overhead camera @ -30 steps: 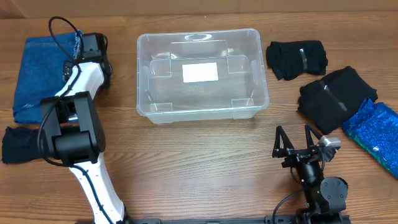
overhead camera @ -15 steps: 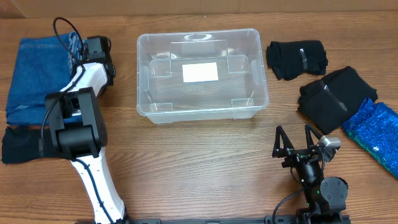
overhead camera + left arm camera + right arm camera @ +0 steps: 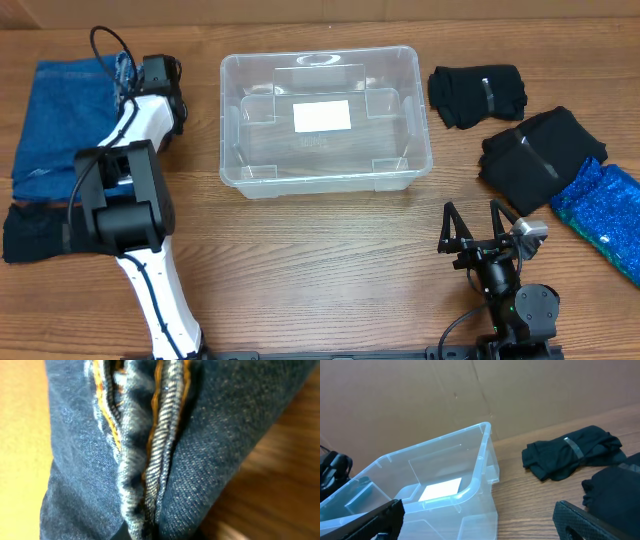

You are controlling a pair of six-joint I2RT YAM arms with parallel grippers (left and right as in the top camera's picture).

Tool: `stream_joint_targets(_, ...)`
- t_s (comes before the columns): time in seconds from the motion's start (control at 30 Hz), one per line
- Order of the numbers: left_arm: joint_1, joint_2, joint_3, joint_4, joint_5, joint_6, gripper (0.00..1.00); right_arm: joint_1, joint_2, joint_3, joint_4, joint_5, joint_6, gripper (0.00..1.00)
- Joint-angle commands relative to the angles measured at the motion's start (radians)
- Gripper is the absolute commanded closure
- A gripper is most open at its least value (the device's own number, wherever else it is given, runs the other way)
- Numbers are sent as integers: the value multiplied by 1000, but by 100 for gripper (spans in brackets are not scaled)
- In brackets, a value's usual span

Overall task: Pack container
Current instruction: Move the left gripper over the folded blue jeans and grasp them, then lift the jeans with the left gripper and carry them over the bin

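I will release the folded blue jeans from my left gripper over the white label inside the clear plastic bin [image 3: 328,130].
The container [image 3: 320,110] is a clear plastic bin with a white label on its base, standing empty at the table's middle back; it also fills the lower left of the right wrist view [image 3: 445,495]. Left of it lie folded blue jeans [image 3: 60,115]. My left gripper [image 3: 128,75] sits at their back right corner, shut on a bunched ridge of denim [image 3: 150,460] with orange stitching. My right gripper [image 3: 470,225] stands open near the front right, nothing between its fingertips [image 3: 380,517].
Two black folded garments [image 3: 478,95] [image 3: 540,155] lie right of the bin, with a glittery blue piece [image 3: 600,210] at the right edge. A dark cloth [image 3: 25,232] lies at the front left. Brown cardboard backs the table.
My left gripper has closed on the jeans' edge, and the arm has shifted slightly to the right. The right arm has not moved.
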Motion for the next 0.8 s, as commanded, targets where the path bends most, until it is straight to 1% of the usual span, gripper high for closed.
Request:
stream_joint_targets(0.0, -74, 32, 144, -136, 180, -31, 96, 8, -9, -11, 5, 9, -3, 0)
stream_joint_targets(0.1, -90, 32, 342, -297, 306, -39, 96, 8, -9, -11, 5, 9, -3, 0)
stream_joint_targets(0.2, -88, 32, 509, -422, 403, -56, 96, 8, -9, -11, 5, 9, -3, 0)
stream_joint_targets(0.27, -88, 32, 603, -483, 438, -56, 96, 8, -9, -11, 5, 9, -3, 0)
stream_joint_targets(0.43, -85, 32, 801, -618, 472, -66, 96, 8, -9, -11, 5, 9, -3, 0)
stream_joint_targets(0.57, -79, 26, 938, -680, 496, -66, 96, 8, -9, -11, 5, 9, -3, 0)
stream_joint_targets(0.77, -99, -49, 1039, -673, 498, -47, 96, 8, -9, -11, 5, 9, -3, 0)
